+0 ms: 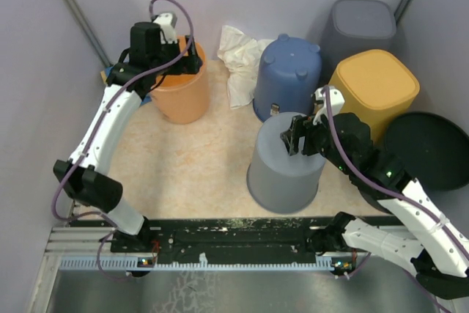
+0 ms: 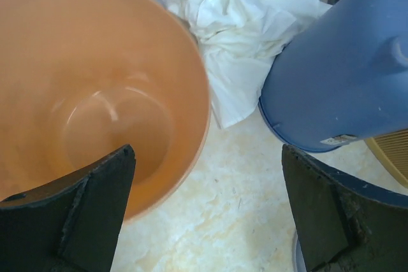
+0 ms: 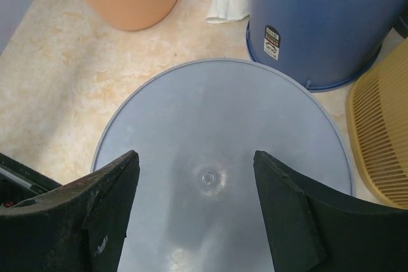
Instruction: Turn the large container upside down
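The orange bucket has a side that faces the blue bucket. Next, my left gripper needs to grab the rim of the orange bucket (image 1: 204, 65) (image 2: 196, 154) on that side.
An orange bucket (image 1: 179, 93) stands upright, mouth up and empty, at the back left. My left gripper (image 1: 189, 60) hovers over its right rim, wide open and holding nothing. In the left wrist view one finger (image 2: 95, 208) hangs over the orange bucket's inside (image 2: 95, 93) and the other finger (image 2: 338, 214) over the floor, with the gripper (image 2: 208, 154) spanning the rim. A grey bucket (image 1: 282, 174) stands upside down in the middle. My right gripper (image 1: 294, 137) is just above its flat base (image 3: 223, 132), open (image 3: 196, 156) with nothing between the fingers.
A blue bucket (image 1: 288, 75) stands upside down behind the grey one. A crumpled white cloth (image 1: 238, 60) lies between it and the orange bucket. At the right are an inverted yellow basket (image 1: 374, 86), a dark grey bin (image 1: 359, 23) and a black round basin (image 1: 429, 148).
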